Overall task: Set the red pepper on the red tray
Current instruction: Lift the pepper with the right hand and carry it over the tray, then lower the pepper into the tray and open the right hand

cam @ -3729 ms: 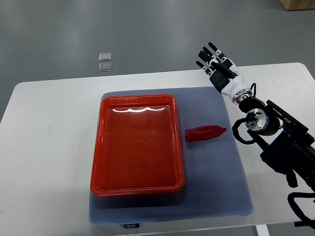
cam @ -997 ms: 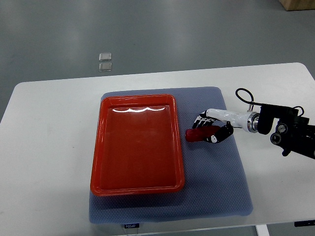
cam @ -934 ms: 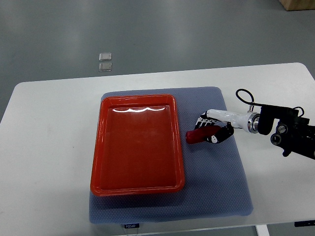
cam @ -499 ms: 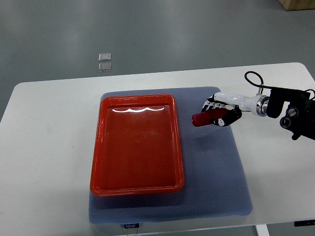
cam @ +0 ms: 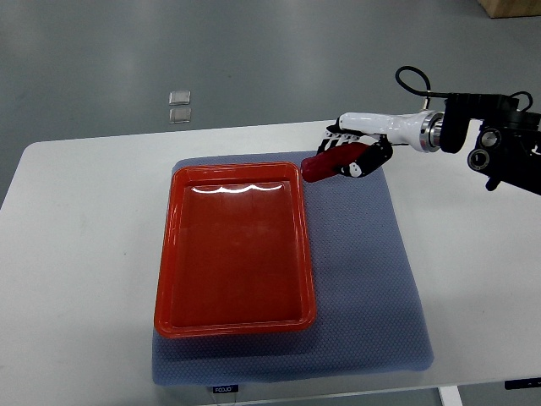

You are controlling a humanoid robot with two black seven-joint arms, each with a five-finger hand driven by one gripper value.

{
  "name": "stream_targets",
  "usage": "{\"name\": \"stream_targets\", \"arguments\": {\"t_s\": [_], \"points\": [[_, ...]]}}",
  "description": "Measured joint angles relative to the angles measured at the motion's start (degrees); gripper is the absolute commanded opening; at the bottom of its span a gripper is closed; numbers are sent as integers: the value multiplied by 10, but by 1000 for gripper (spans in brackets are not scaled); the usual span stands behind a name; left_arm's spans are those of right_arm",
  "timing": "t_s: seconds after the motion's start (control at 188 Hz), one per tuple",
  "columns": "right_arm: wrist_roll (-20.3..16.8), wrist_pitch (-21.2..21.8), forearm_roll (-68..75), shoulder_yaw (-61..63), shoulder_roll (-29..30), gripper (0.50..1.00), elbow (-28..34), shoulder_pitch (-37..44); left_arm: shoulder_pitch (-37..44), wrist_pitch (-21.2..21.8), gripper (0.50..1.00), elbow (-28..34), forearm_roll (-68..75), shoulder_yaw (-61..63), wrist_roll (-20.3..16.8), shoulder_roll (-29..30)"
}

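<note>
I should set the red pepper down with my right gripper between the red tray's middle and the rim (cam: 210,235) opposite my arm.
The red pepper (cam: 324,164) is held in the air by my right hand (cam: 353,151), whose fingers are shut around it. It hangs just off the far right corner of the red tray (cam: 173,279), with its blunt end pointing left toward the tray. The tray is a shallow rectangular dish with nothing in it, lying on the blue-grey mat (cam: 372,279). My right arm (cam: 473,139) comes in from the right edge, above the table's far side. No left arm shows.
The mat lies on a white table (cam: 84,245). Two small clear squares (cam: 179,106) lie on the grey floor beyond the table's far edge.
My right hand came down on the pepper lying on the mat, closed on it, lifted it, and has carried it up and to the left, toward the tray's far right corner.
</note>
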Motion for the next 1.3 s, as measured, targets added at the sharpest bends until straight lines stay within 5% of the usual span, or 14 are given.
{"name": "stream_targets", "arguments": {"t_s": [0.562,1.263,1.3], "points": [[2,-11,18,-49,262,500,-142,17,0,0,1000,-5,0,0,1,0],[12,-41,7,-64,298,500,-183,-42,0,-1,1000,-2,0,-1,1,0],[13,-45,7,-65,298,537,-184,-45,0,-1,1000,-1,0,-1,1,0]]}}
